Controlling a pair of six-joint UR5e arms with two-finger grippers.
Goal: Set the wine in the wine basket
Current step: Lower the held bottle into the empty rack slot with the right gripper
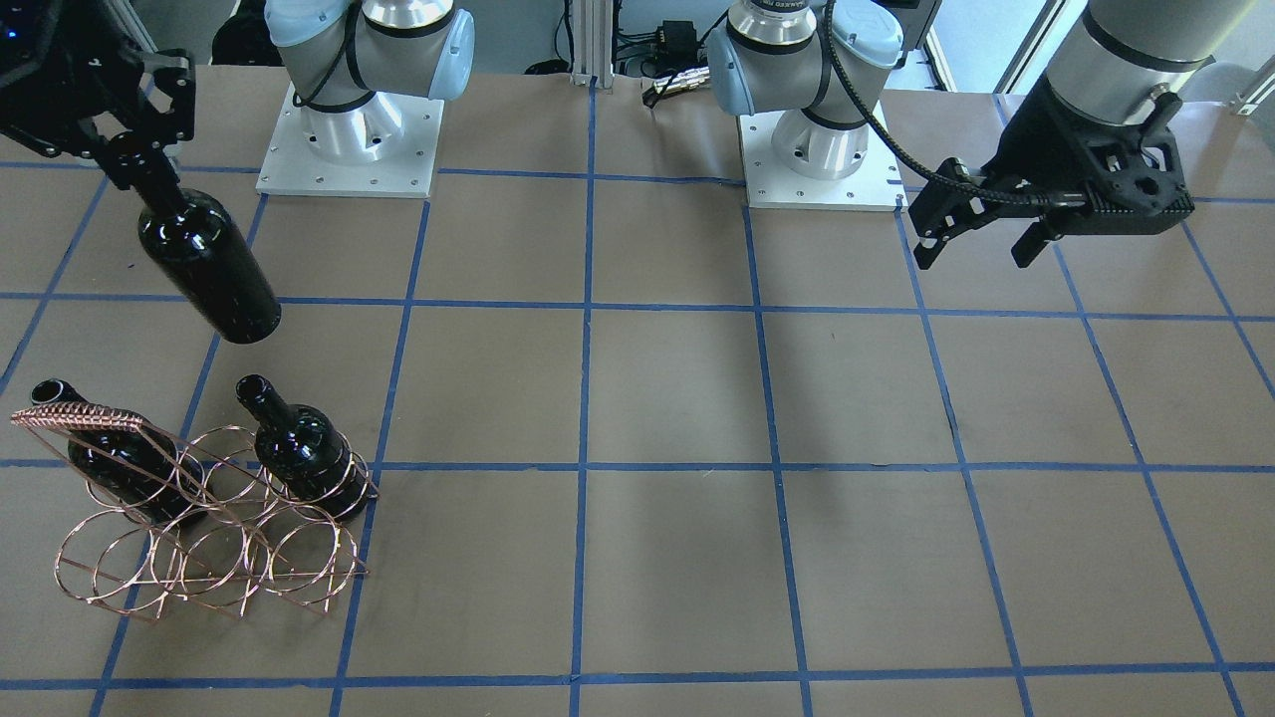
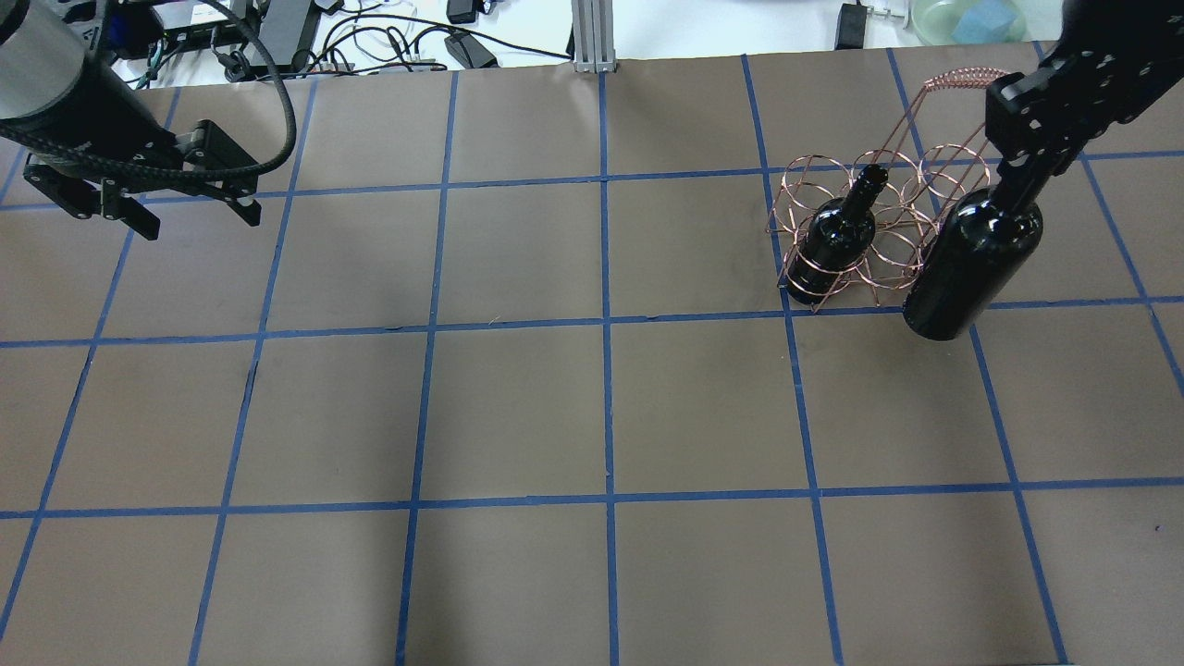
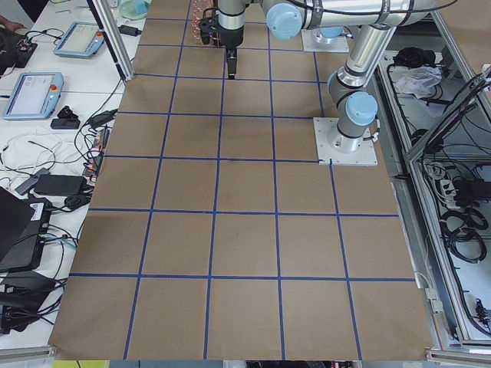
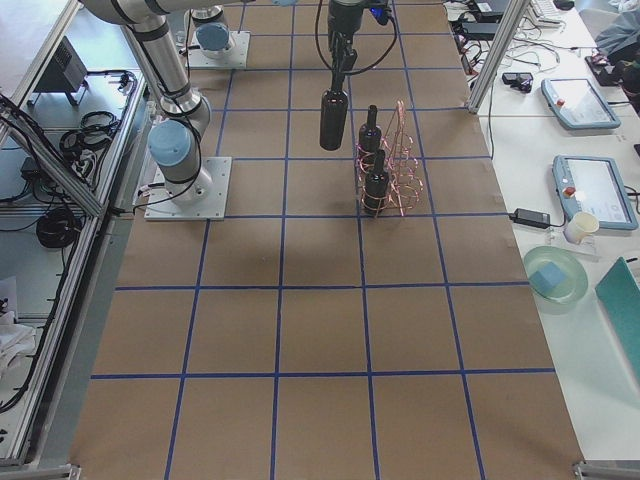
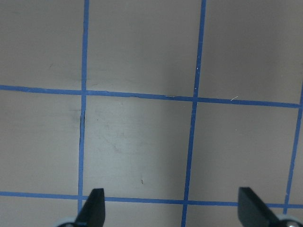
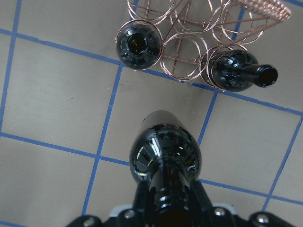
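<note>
Next, my right gripper lets go of the wine bottle in the empty basket ring (image 1: 232,478) (image 6: 183,56) between the two seated bottles.
My right gripper (image 1: 139,184) is shut on the neck of a near-black wine bottle (image 1: 211,264) and holds it upright above the table, beside the copper wire wine basket (image 1: 85,416). Two like bottles (image 1: 304,453) (image 1: 115,453) stand in rings of the basket's row nearest the held bottle. In the right wrist view the held bottle (image 6: 163,151) hangs short of the basket (image 6: 265,9), between the two seated bottles (image 6: 138,45) (image 6: 234,71). Overhead, the held bottle (image 2: 971,264) overlaps the basket (image 2: 962,80). My left gripper (image 2: 196,217) is open and empty, far from them.
The brown table top carries a blue tape grid (image 2: 606,324). The two arm bases (image 1: 349,129) (image 1: 822,149) stand at the robot's edge. Cables and power bricks (image 2: 370,42) lie beyond the far edge. The left wrist view shows bare table under the open fingers (image 5: 94,208).
</note>
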